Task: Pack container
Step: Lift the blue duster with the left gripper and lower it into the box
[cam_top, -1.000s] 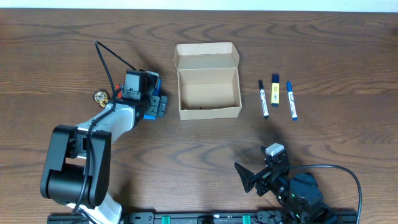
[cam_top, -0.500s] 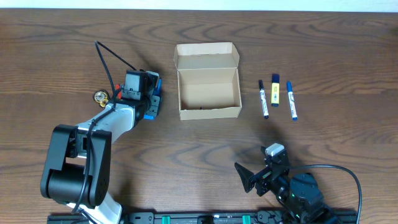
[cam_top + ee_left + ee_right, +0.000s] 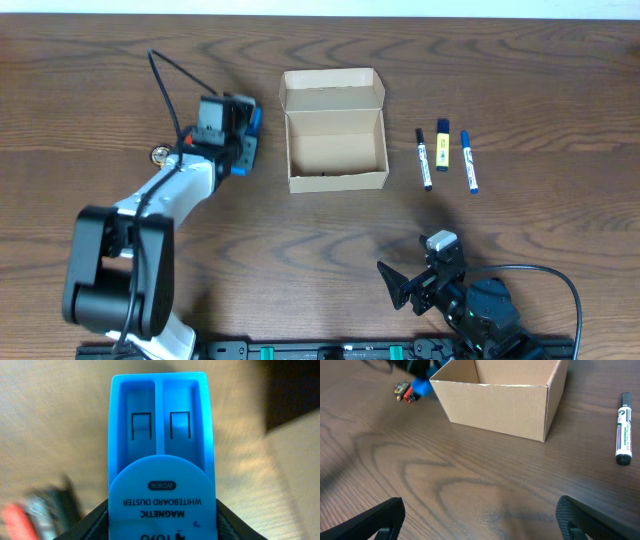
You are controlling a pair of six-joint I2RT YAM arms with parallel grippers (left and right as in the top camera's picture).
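Observation:
My left gripper will let go of the blue magnetic whiteboard duster inside the cardboard box [image 3: 321, 170], along the front side of the box.
The container [image 3: 335, 135], a tan cardboard box with its flap lid open, stands mid-table and looks empty; it also shows in the right wrist view [image 3: 500, 390]. My left gripper [image 3: 240, 140] is shut on a blue magnetic whiteboard duster [image 3: 162, 460] and holds it just left of the box. Three markers lie right of the box: a black one [image 3: 424, 158], a short yellow-labelled one [image 3: 442, 145] and a blue one [image 3: 468, 161]. My right gripper [image 3: 415, 285] is open and empty near the front edge, well short of the box.
A small round black-and-yellow tape measure and a separate red object [image 3: 160, 154] lie left of the left gripper, also in the right wrist view [image 3: 404, 391]. A black cable [image 3: 170, 95] loops over the left arm. The black marker shows at the right [image 3: 623, 427].
My left gripper has lifted the blue duster off the table and moved it slightly up and away from me, beside the box. The right arm has not moved.

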